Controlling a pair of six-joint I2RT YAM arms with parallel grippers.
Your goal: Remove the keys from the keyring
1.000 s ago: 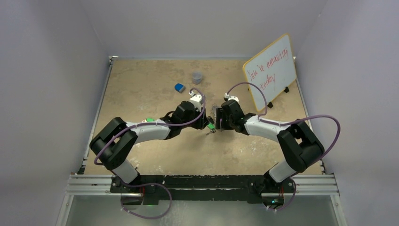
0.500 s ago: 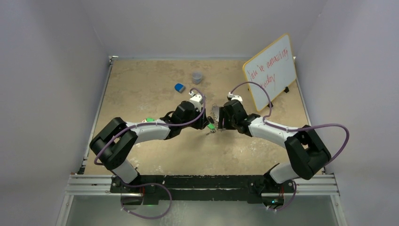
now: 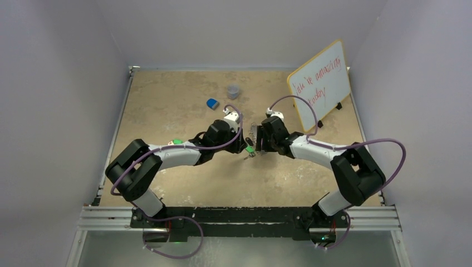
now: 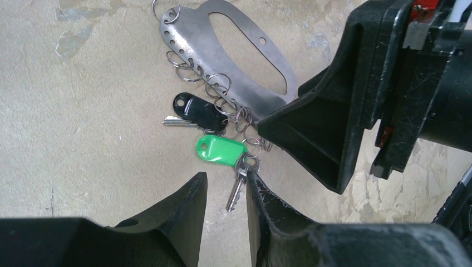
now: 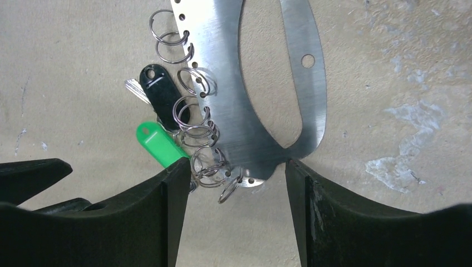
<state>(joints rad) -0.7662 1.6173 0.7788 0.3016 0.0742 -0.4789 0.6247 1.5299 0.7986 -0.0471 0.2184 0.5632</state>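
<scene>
My right gripper should move clear, as its finger reaches over the silver key's head, and pinch the plate's near end (image 5: 254, 181), leaving the key to my left gripper.
The keyring is a flat silver metal plate (image 5: 261, 83) with a long handle hole and several small split rings (image 5: 209, 161) along one edge; it also shows in the left wrist view (image 4: 234, 61). A silver key (image 4: 238, 189) with a green plastic tag (image 4: 221, 150) and a key with a black tag (image 4: 197, 110) hang from the rings. My left gripper (image 4: 225, 186) is open, its fingers astride the silver key's blade. My right gripper (image 5: 236, 172) is open around the plate's near end. In the top view both grippers meet at the green tag (image 3: 250, 149).
A blue lump (image 3: 212, 103) and a grey cup (image 3: 233, 90) sit farther back on the tan table. A whiteboard (image 3: 320, 83) with red writing leans at the back right. Both arms crowd the middle of the table.
The right arm swung slightly right and back, its elbow returning inward. The left arm and the keys have stayed put.
</scene>
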